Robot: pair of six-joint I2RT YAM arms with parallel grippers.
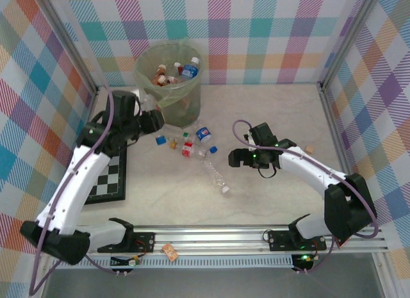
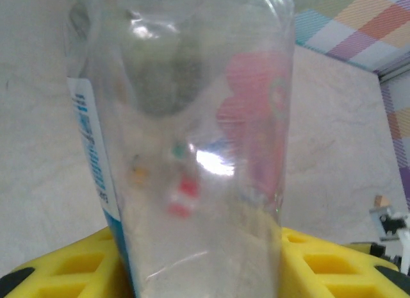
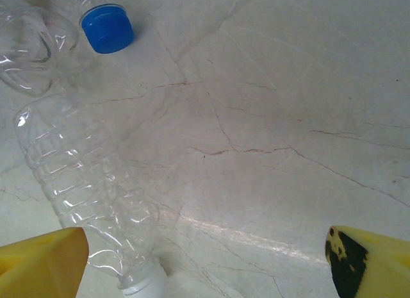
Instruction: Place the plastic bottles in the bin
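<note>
My left gripper is going to let go of the clear bottle in the bin (image 1: 179,63), next to the white-capped bottle that is standing there.
The bin (image 1: 168,80), a pale-green bucket lined with a bag, stands at the back left with several plastic bottles inside (image 1: 189,69). My left gripper (image 1: 155,122) is raised near the bin's front left side. In the left wrist view its yellow fingers (image 2: 333,259) press both sides of a clear bottle with a blue label (image 2: 186,150). More small bottles (image 1: 187,149) lie in a cluster in front of the bin. A clear ribbed bottle (image 1: 216,175) (image 3: 83,189) with a white cap (image 3: 142,284) lies mid-table. My right gripper (image 1: 246,158) (image 3: 205,266) hangs open just right of it, nothing between its fingers.
A black-and-white chessboard (image 1: 109,176) lies flat at the left under my left arm. A blue-capped bottle (image 3: 107,29) lies beyond the ribbed one. A small tan block (image 1: 309,149) sits at the right. Checked walls enclose the table on three sides.
</note>
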